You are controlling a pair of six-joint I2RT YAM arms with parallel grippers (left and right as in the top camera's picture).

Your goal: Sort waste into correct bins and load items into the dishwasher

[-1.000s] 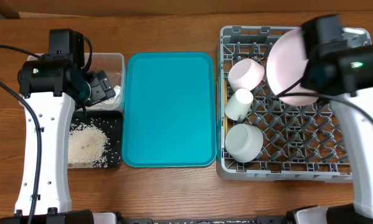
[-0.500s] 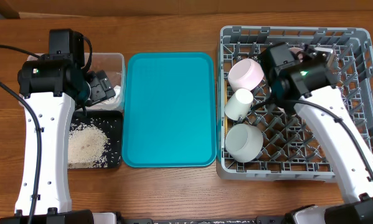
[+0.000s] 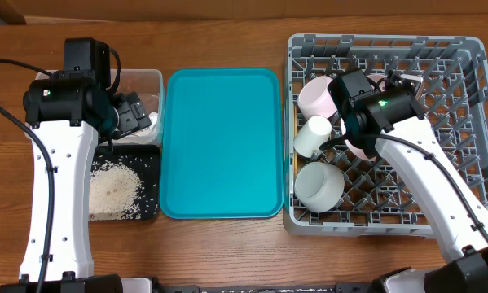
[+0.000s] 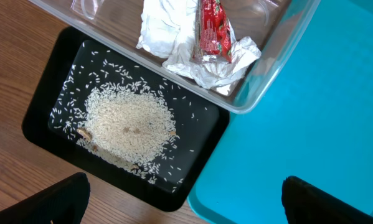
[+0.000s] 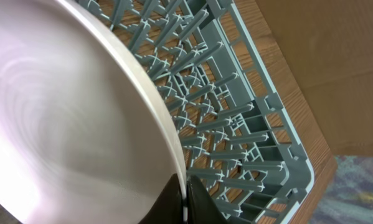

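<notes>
Next, I take the plate's rim (image 5: 154,102) with my right gripper from the rack's empty side and tip the plate toward the cups, because the round pale plate leans wide across the pegs.
My right gripper (image 5: 185,200) is shut on the rim of the round pale plate (image 5: 68,112). It holds the plate on edge among the pegs of the grey dishwasher rack (image 5: 236,124); overhead, only pink slivers of the plate (image 3: 359,147) show under the arm. In the rack's left column lie a pink cup (image 3: 321,96), a white cup (image 3: 313,137) and a white bowl (image 3: 318,187). My left gripper (image 4: 186,206) hangs open above the bins. The clear tub (image 4: 267,81) holds crumpled tissue (image 4: 167,31) and a red wrapper (image 4: 212,28). The black tray (image 4: 43,115) holds rice (image 4: 127,121).
The large teal tray (image 3: 221,142) lies between the bins and the rack (image 3: 374,228). The rack's right half holds only upright pegs. Wooden table surrounds everything, and black cables trail along the left edge.
My right arm swung from the rack's far right corner down and leftward, lowering the already tilted plate among the pegs. The left arm stayed still.
</notes>
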